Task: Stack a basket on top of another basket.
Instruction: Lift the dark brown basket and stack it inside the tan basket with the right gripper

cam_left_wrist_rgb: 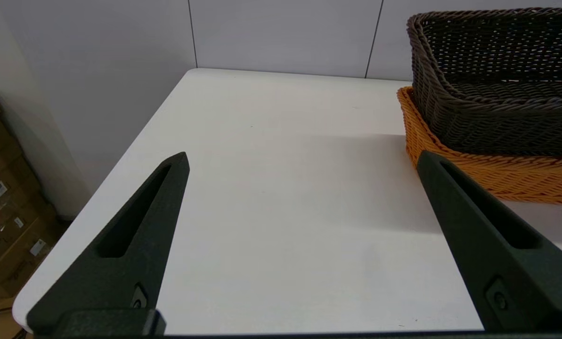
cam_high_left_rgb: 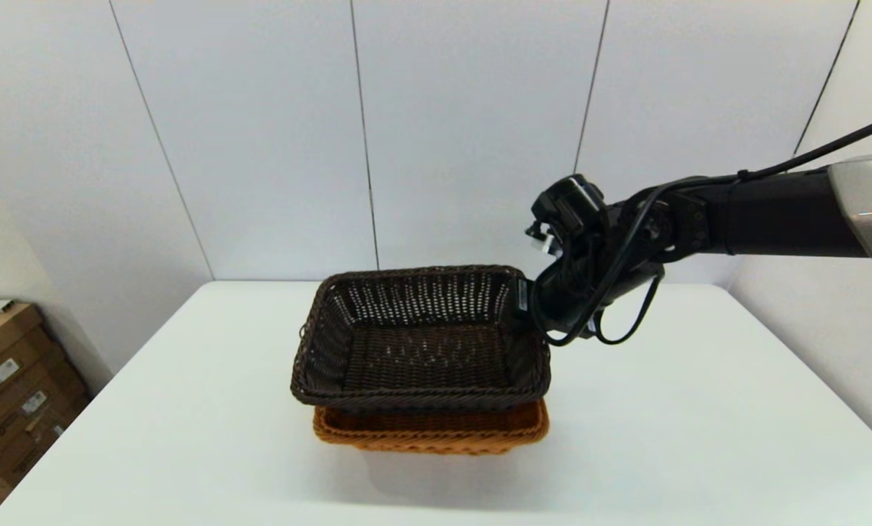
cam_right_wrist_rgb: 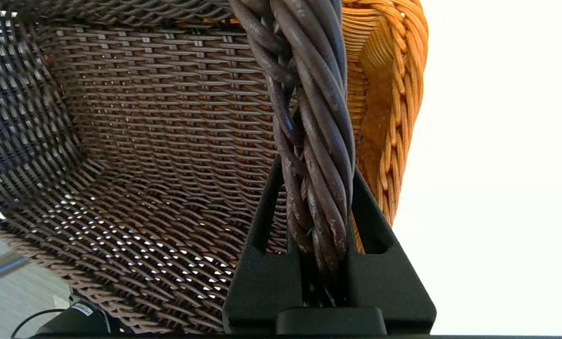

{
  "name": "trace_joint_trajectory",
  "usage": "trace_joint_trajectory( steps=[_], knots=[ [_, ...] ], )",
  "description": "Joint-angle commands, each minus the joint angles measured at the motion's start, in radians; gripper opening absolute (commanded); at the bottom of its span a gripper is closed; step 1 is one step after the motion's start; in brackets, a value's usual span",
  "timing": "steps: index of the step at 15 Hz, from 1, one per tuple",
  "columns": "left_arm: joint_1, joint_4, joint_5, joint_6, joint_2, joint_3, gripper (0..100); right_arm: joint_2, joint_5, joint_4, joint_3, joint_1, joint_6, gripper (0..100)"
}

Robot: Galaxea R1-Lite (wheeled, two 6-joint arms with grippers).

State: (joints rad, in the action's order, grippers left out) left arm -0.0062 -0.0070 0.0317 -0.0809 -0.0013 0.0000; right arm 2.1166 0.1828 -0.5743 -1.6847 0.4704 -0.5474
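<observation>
I need to use my right gripper to set down and release the dark brown basket nested level inside the orange-tan basket [cam_right_wrist_rgb: 171,107] at the middle of the table.
The dark brown basket [cam_high_left_rgb: 421,343] sits tilted in the orange-tan basket [cam_high_left_rgb: 436,432] at the table's middle, its far side higher. My right gripper [cam_high_left_rgb: 525,303] is shut on the dark basket's braided right rim [cam_right_wrist_rgb: 316,141], one finger inside the wall and one outside. The orange-tan basket's rim [cam_right_wrist_rgb: 394,94] shows just beyond the dark one in the right wrist view. Both baskets, dark brown [cam_left_wrist_rgb: 497,80] over orange-tan [cam_left_wrist_rgb: 492,174], also show in the left wrist view. My left gripper [cam_left_wrist_rgb: 304,162] hangs open over bare table to the baskets' left, holding nothing.
The white table [cam_high_left_rgb: 699,438] ends at a white panelled wall behind. Cardboard boxes [cam_high_left_rgb: 12,387] stand on the floor off the table's left side. A cable loop [cam_high_left_rgb: 618,321] hangs from the right wrist.
</observation>
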Motion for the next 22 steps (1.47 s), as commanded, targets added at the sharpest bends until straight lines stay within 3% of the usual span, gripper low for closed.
trace_joint_trajectory(
  steps=[1, 22],
  knots=[
    [0.0, -0.001, 0.001, -0.002, 0.0, 0.0, 100, 0.002, 0.001, -0.003, 0.016, -0.003, -0.002, 0],
    [0.0, -0.001, 0.001, -0.002, 0.0, 0.0, 100, 0.023, 0.009, 0.002, 0.056, -0.016, -0.008, 0]
  ],
)
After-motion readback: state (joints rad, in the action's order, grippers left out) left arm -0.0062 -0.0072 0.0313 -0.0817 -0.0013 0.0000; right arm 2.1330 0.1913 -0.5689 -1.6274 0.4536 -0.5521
